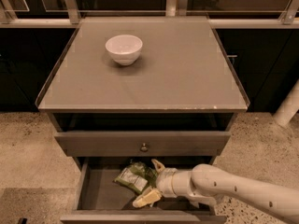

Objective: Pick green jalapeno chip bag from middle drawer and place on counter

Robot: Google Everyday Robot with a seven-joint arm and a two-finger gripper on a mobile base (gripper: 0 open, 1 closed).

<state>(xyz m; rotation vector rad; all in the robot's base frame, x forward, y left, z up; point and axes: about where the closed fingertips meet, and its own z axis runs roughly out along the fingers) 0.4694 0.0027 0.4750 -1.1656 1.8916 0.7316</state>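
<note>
I need to close my gripper on the end (149, 182) of the green jalapeno chip bag that faces my white arm.
The green jalapeno chip bag (134, 177) lies flat on the grey floor of the open middle drawer (98, 195), under the drawer front above it. My gripper (152, 181) reaches into the drawer from the right, open. One finger is behind the bag's right edge and the other finger (145, 198) is in front of it. The bag sits between them at their tips, not lifted. The counter (182, 69) is the wide grey cabinet top above.
A white bowl (124, 49) stands on the counter's back left. A shut drawer front with a small round knob (144, 147) overhangs the open drawer. My white arm (233, 190) crosses the drawer's right side. Speckled floor surrounds the cabinet.
</note>
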